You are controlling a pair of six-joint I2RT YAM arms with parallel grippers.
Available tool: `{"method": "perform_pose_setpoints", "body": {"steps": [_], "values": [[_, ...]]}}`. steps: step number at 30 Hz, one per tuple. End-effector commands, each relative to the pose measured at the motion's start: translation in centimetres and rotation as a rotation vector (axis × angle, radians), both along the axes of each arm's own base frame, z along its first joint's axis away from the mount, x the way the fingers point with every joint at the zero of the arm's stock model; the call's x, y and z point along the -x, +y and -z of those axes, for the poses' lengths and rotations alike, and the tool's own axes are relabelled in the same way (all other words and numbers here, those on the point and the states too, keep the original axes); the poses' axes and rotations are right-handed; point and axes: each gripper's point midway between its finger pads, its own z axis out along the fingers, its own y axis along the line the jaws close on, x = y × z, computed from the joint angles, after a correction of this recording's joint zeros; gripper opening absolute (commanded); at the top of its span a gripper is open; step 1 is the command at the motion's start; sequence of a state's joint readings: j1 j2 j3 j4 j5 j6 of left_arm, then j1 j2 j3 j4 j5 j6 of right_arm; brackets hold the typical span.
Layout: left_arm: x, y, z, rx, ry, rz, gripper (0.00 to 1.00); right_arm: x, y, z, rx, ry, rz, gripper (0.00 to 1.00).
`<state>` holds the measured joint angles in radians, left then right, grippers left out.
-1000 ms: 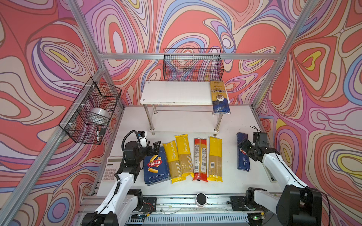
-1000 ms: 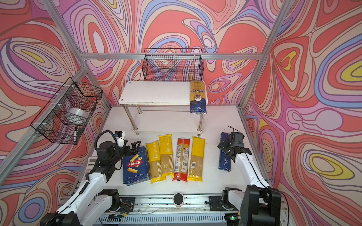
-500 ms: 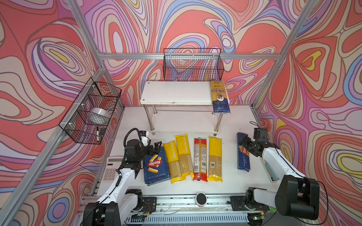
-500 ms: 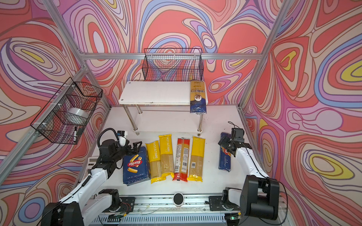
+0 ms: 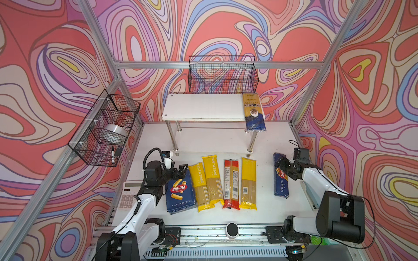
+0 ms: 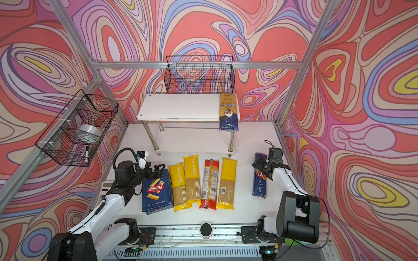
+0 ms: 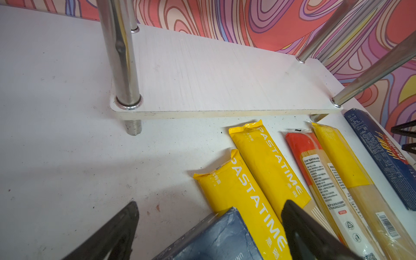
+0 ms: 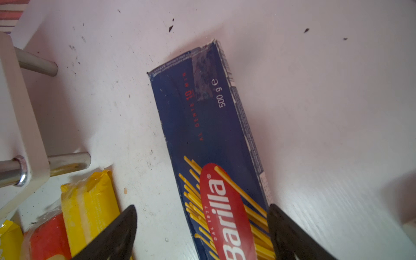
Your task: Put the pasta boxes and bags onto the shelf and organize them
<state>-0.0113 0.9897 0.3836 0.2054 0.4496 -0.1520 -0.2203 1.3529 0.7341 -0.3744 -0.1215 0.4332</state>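
My right gripper is to close next on the long sides of the spaghetti box, across the red Barilla logo [image 5: 282,175] [image 8: 234,249] at the middle of the box.
The wide blue rigatoni box [image 5: 179,194] lies at the left of a row on the white table. Beside it are three yellow bags [image 5: 212,180] and a red bag [image 5: 231,183]. The narrow spaghetti box [image 5: 281,180] lies apart on the right. A gold-and-navy bag [image 5: 253,111] rests on the right end of the shelf's [image 5: 203,107] top board. My left gripper [image 7: 209,225] is open, its fingers either side of the rigatoni box's far corner. My right gripper [image 8: 201,222] is open and straddles the spaghetti box [image 8: 216,139] near the logo.
A black wire basket [image 5: 222,74] hangs on the back wall above the shelf. Another basket [image 5: 106,128] on the left wall holds a tape roll and a marker. A white calculator [image 5: 127,196] lies left of the left arm. The shelf's lower board [image 7: 225,74] is bare.
The right gripper has crept a little toward the back along the spaghetti box. The left arm has shifted only slightly. Both grippers have stayed open.
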Motion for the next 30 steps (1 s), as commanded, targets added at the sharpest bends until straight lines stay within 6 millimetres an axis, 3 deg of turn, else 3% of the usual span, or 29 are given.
{"method": "perform_pose_setpoints", "body": {"steps": [1, 12, 21, 25, 30], "values": [[-0.5, -0.2, -1.4, -0.005, -0.038, 0.021, 1.0, 0.0, 0.5, 0.5, -0.02, -0.014, -0.024, 0.93], [-0.5, -0.5, -1.3, -0.007, -0.034, 0.034, 1.0, 1.0, 1.8, 1.4, -0.09, 0.009, -0.045, 0.92], [-0.6, -0.6, -1.4, -0.01, -0.035, 0.043, 1.0, 0.6, 4.3, 1.4, -0.219, -0.013, -0.078, 0.86], [-0.6, -1.0, -1.5, -0.003, -0.032, 0.061, 1.0, 0.6, 5.8, 1.5, -0.159, 0.018, -0.129, 0.85], [-0.5, -1.3, -1.5, -0.006, -0.035, 0.07, 1.0, 0.6, 5.5, 0.3, -0.041, 0.053, -0.137, 0.85]]}}
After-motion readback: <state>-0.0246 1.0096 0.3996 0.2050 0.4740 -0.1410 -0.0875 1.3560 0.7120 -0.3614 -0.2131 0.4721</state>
